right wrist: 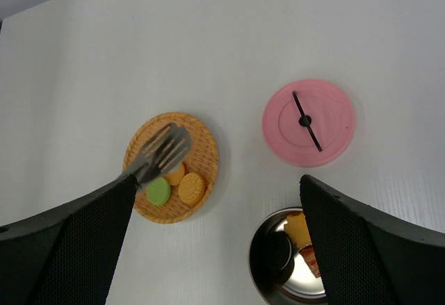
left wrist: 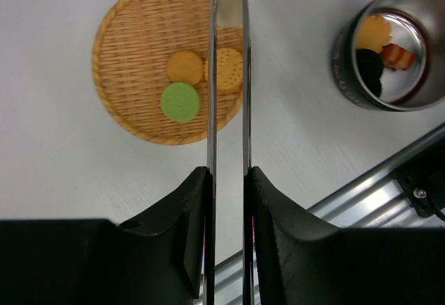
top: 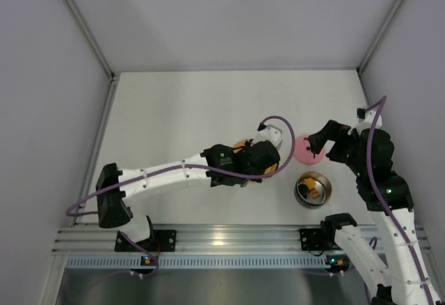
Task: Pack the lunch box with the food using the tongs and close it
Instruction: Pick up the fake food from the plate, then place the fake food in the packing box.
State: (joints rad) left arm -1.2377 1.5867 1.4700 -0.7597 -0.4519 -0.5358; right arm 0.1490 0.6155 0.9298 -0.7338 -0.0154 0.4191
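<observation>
The left gripper needs to release the pale piece with the tongs in the lunch box (top: pixel 304 185) (left wrist: pixel 362 49), between the yellow piece and the dark piece.
My left gripper (left wrist: pixel 228 173) is shut on the tongs (left wrist: pixel 212 131), whose two slim arms run forward between its fingers. The tong tips (right wrist: pixel 161 153) hang over the woven orange mat (left wrist: pixel 125 34). On the mat lie three pieces of food: orange (left wrist: pixel 185 67), yellow (left wrist: pixel 226 69) and green (left wrist: pixel 180 102). The steel lunch box (left wrist: pixel 348 76) stands open to the right with a yellow, a dark and a reddish piece inside. Its pink lid (right wrist: pixel 308 121) lies flat on the table beyond it. My right gripper (right wrist: pixel 217 180) is open above the lid and holds nothing.
The aluminium rail (top: pixel 222 239) runs along the near table edge in front of the lunch box (top: pixel 313 188). Grey walls close in the table on the left, right and far side. The left arm (top: pixel 174 173) stretches across the near middle of the table.
</observation>
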